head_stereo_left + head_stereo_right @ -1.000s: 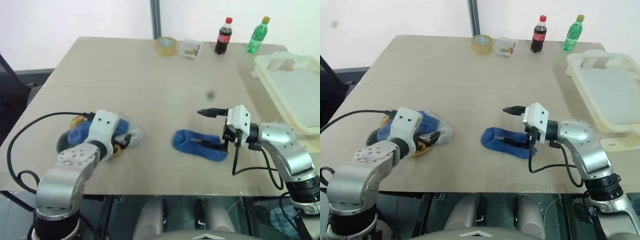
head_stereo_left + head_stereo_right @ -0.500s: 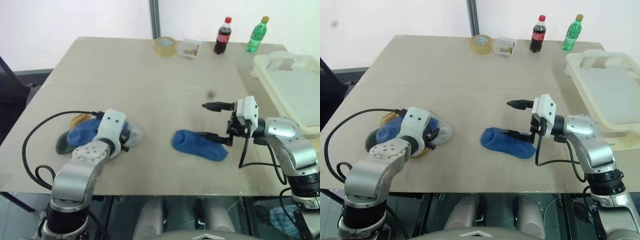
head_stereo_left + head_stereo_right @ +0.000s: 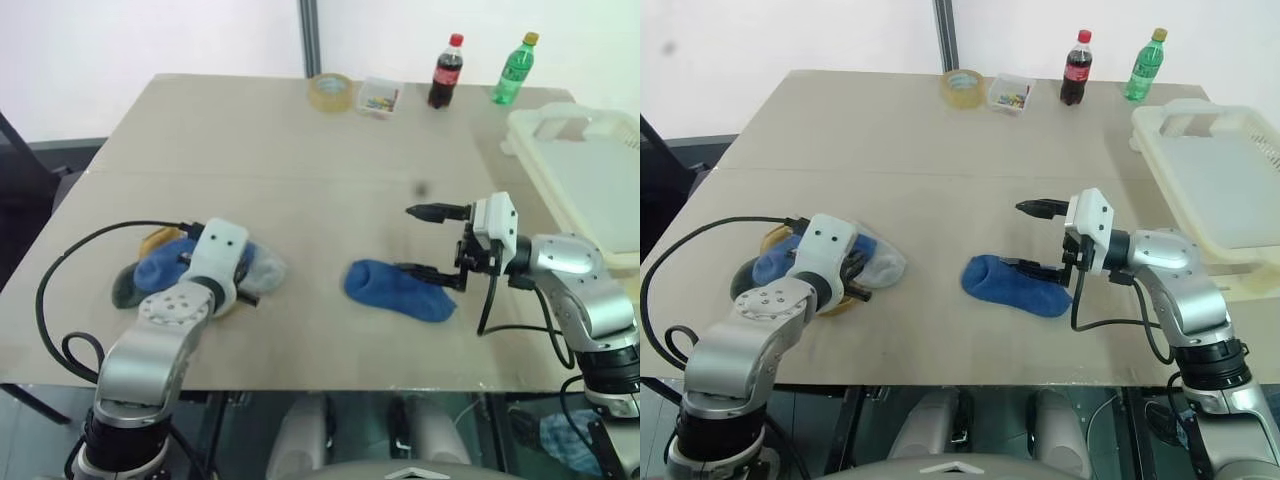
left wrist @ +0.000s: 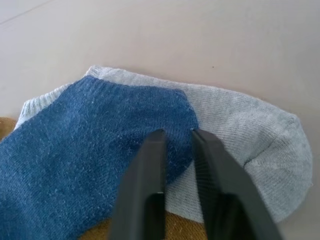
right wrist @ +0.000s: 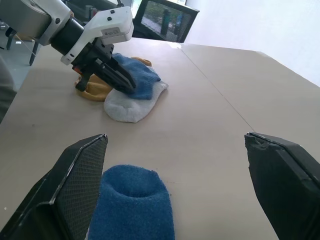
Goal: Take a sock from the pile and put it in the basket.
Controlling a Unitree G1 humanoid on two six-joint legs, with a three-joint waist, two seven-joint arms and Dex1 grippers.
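Next, I open my left gripper wider, as its fingers are nearly shut at the edge of the pile's blue sock, and pinch farther in from that sock edge (image 4: 155,112).
The pile (image 3: 185,268) of socks lies at the table's near left, a blue sock (image 4: 90,165) on top of a light grey sock (image 4: 250,135). My left gripper (image 4: 178,137) points down onto the pile, and its fingers (image 4: 150,170) stand a narrow gap apart with the tips on the blue sock's edge. A second blue sock (image 3: 400,290) lies alone near the table's middle. My right gripper (image 3: 405,240) hovers wide open beside it, holding nothing. The cream basket (image 3: 548,113) stands at the far right.
A tape roll (image 3: 331,92), a small clear box (image 3: 381,97), a cola bottle (image 3: 446,72) and a green bottle (image 3: 515,70) line the far edge. A black cable (image 3: 60,280) loops beside my left arm at the near left edge.
My left gripper's fingers have drawn in from wide open to a narrow gap over the pile's blue sock. The right gripper has stayed wide open and moved a little up and to the right.
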